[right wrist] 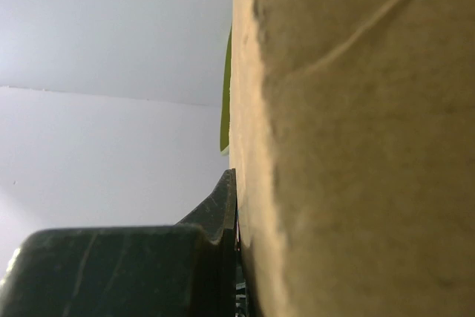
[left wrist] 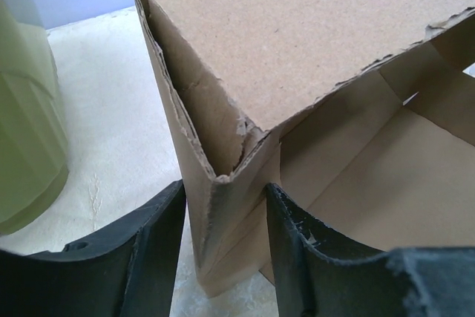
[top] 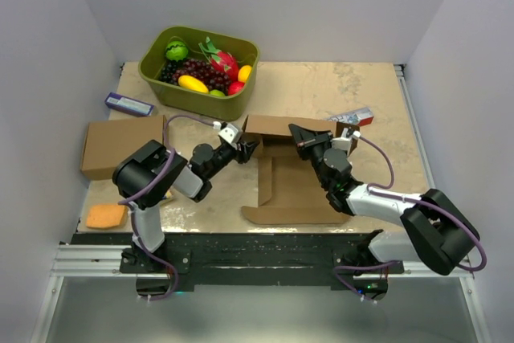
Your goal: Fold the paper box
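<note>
The corner flap bends at a crease between my left gripper's fingers. I will open that left gripper and take the flap flat with the end (left wrist: 236, 142) of the box's back side.
The paper box (top: 291, 186) lies half folded at the table's middle, its back wall (top: 277, 126) standing up and its lid flat towards me. My left gripper (top: 246, 149) is at the box's back left corner. In the left wrist view that folded corner (left wrist: 223, 154) stands between my fingers (left wrist: 152, 239), and the left gripper (left wrist: 225, 189) is open around it, with a gap on the left side. My right gripper (top: 299, 136) is inside the box at the back wall, shut. In the right wrist view one finger (right wrist: 215, 213) lies flat against the cardboard (right wrist: 356, 146), which hides the other finger.
A green tub of fruit (top: 199, 70) stands behind the box and shows at the left in the left wrist view (left wrist: 26, 109). Another brown box (top: 120, 144), a small blue carton (top: 128, 104) and an orange sponge (top: 106, 215) sit at the left. A red-and-white carton (top: 353, 116) lies at the back right.
</note>
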Controlling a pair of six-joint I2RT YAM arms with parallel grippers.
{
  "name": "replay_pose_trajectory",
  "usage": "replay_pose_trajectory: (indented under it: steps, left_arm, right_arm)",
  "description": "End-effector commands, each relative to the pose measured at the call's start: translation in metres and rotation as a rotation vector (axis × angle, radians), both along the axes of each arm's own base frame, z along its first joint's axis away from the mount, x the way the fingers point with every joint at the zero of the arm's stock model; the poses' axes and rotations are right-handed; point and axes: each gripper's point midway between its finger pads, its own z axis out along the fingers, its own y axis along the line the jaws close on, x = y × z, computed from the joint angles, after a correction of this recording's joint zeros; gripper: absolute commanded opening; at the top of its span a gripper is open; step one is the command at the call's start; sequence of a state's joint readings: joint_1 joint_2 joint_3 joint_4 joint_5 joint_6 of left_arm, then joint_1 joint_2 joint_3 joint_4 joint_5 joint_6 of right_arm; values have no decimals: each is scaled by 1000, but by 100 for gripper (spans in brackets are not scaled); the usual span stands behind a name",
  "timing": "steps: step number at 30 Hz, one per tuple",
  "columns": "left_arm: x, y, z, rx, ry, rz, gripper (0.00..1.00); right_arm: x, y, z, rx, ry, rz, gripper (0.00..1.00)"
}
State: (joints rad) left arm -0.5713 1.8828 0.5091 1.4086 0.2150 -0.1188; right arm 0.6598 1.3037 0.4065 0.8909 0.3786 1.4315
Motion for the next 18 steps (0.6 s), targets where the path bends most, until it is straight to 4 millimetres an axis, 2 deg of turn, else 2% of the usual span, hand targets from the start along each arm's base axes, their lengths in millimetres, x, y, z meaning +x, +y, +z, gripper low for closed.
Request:
replay_pose_trajectory:
  steps: [1, 4, 6, 7, 11, 16, 18]
  left_arm:
    - [-23, -36, 38, -106, -122, -202, 51]
    - [-23, -38, 28, -97, -92, -208, 46]
    - [-20, -41, 27, -103, -76, -209, 38]
    - [-18, -41, 24, -99, -61, -203, 29]
    - [-11, -34, 32, -137, -58, -121, 16]
    - [-11, -41, 46, -141, -96, -94, 11]
    - [-12, -44, 44, -123, -95, -93, 11]
  right_arm:
    - [-47, 42, -79, -183, 213, 289, 0]
    - [-46, 42, -77, -181, 206, 287, 0]
    - [-47, 43, -76, -180, 205, 291, 0]
    - [-47, 42, -77, -183, 206, 290, 0]
    - [-47, 42, -77, -178, 207, 291, 0]
    - [-47, 42, -79, -179, 215, 292, 0]
    - [-49, 42, -80, -176, 220, 294, 0]
